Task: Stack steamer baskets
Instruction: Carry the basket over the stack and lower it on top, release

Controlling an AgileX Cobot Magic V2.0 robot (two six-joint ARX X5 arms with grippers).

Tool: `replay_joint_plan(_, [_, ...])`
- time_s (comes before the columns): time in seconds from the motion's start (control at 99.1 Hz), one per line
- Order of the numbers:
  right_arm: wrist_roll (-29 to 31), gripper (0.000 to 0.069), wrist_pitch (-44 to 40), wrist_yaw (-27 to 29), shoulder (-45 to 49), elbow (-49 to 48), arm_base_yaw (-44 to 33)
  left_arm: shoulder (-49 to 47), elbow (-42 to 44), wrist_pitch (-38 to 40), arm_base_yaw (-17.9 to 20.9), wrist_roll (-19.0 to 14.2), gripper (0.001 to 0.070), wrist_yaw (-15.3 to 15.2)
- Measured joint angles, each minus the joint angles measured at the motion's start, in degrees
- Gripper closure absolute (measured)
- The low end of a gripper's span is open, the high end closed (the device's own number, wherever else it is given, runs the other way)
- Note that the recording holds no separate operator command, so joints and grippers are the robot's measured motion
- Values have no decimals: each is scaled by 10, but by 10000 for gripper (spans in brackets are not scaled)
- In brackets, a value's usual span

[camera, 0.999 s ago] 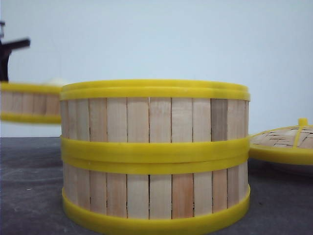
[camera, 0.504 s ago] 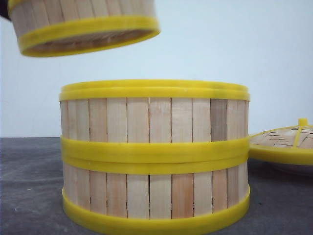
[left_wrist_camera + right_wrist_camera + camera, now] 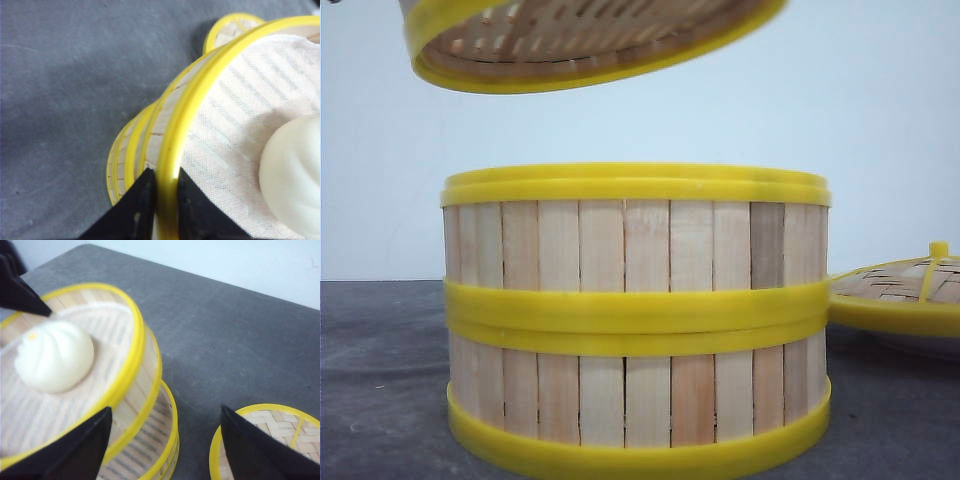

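Observation:
I should use my left gripper to let go of the steamer basket with the white bun in it squarely on the stack's yellow top rim (image 3: 636, 182).
Two steamer baskets stand stacked on the dark table, the upper one (image 3: 635, 240) on the lower one (image 3: 635, 395). A third steamer basket (image 3: 580, 40) hangs tilted in the air above the stack's left part, apart from it. My left gripper (image 3: 165, 172) is shut on its yellow top rim (image 3: 200, 95). A white cloth and a white bun (image 3: 55, 355) lie inside the held basket (image 3: 75, 405). My right gripper (image 3: 167, 450) is open and holds nothing, hovering above the stack's edge (image 3: 160, 440) and the gap beside it.
A domed woven lid (image 3: 900, 290) with a yellow rim lies on the table to the right of the stack, also under my right gripper's finger (image 3: 260, 450). Dark grey tabletop (image 3: 60, 100) surrounds the stack; a pale wall stands behind.
The held basket has risen from beside the stack at the left and travelled rightward over it, tilting so its slatted underside shows.

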Motion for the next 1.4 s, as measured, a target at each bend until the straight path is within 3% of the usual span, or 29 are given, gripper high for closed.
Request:
replay_joint_plan(0.091, [4,266,-2,0,-7,0,0,13,0,0,-18,0,678,-15])
replay_joint_plan(0.252, [7,266,-4,0,-13,0,0,38,0,0,-43,0,678,-73])
replay_joint_plan(1.402, [8,266,-4,17,-14,0,0,102,-1,17,-55,4,678,-75])
